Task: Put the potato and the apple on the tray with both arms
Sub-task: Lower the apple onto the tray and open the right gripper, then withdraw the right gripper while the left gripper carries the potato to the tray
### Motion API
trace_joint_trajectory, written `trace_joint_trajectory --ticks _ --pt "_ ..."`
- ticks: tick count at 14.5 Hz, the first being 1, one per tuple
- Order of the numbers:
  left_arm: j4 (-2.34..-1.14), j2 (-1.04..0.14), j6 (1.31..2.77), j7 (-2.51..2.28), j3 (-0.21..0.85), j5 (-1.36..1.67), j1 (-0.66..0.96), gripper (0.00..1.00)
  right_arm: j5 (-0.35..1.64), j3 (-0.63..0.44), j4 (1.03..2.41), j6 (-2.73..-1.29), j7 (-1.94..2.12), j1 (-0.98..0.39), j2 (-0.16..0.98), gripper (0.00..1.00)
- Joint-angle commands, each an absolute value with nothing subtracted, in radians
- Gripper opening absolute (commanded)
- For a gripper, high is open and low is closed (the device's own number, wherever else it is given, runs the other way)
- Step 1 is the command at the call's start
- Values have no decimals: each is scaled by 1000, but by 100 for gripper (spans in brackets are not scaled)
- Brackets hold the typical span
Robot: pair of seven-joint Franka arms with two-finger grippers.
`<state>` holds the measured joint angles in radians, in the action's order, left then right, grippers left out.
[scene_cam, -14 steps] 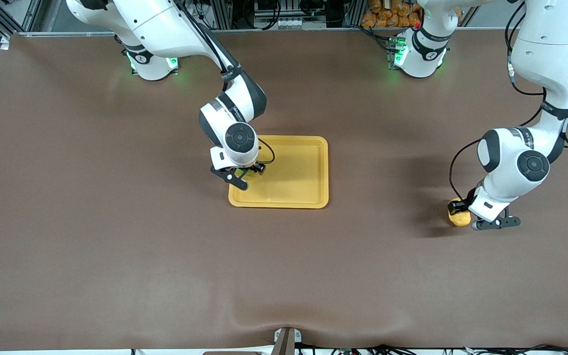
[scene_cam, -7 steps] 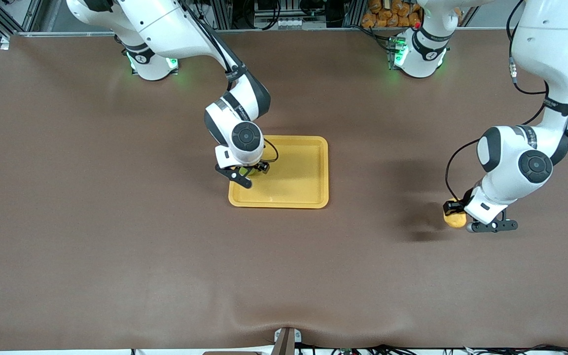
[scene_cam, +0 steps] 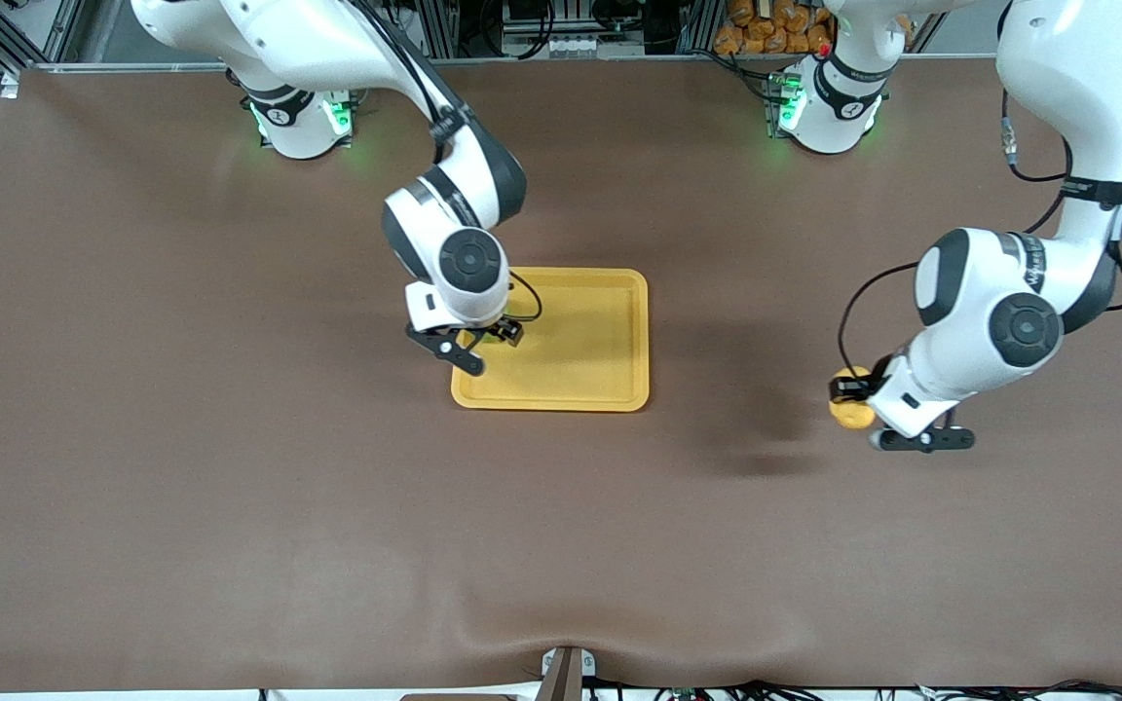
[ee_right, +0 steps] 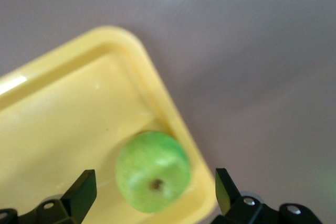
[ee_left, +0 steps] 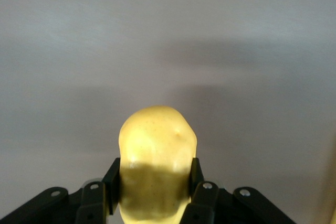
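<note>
I need to use my left gripper to set the yellow potato down inside the tray [scene_cam: 627, 347], by the short rim farthest from the green apple.
The yellow-orange tray [scene_cam: 600, 394] lies mid-table. The green apple [ee_right: 152, 171] rests inside the tray [ee_right: 63, 119], against its rim near a corner at the right arm's end. In the front view the right hand hides most of it. My right gripper [scene_cam: 468, 343] hangs just above the apple, its fingers [ee_right: 83, 190] open on either side and not touching it. My left gripper [scene_cam: 855, 397] is shut on the yellow potato [scene_cam: 851, 417] and holds it in the air over bare table toward the left arm's end. The left wrist view shows the potato [ee_left: 156, 150] clamped between the pads [ee_left: 112, 182].
The brown table mat [scene_cam: 230, 487] is bare around the tray. A small metal bracket [scene_cam: 566, 672] sits at the table edge nearest the front camera. The arm bases [scene_cam: 298, 122] stand along the edge farthest from that camera.
My left gripper has lifted the potato off the table and carried it toward the tray. My right gripper has shifted slightly over the tray's end, with the apple lying free below it.
</note>
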<state>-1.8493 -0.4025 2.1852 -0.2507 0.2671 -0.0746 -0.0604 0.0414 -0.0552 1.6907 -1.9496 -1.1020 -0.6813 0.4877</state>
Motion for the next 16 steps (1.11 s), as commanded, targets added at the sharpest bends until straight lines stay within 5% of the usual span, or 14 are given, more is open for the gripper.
trace_joint_trajectory --ticks 1,7,16 --pt "-1838 -397 2152 -375 351 -83 -61 0 40 -48 1717 -1849 -860 -518 373 100" --pt "-1825 -411 2152 -661 413 -95 121 0 44 -46 1723 -1718 -519 -277 192 100" --pt "-1718 -580 2152 -1022 405 -198 348 0 43 -40 1712 -1579 -60 52 -8 100"
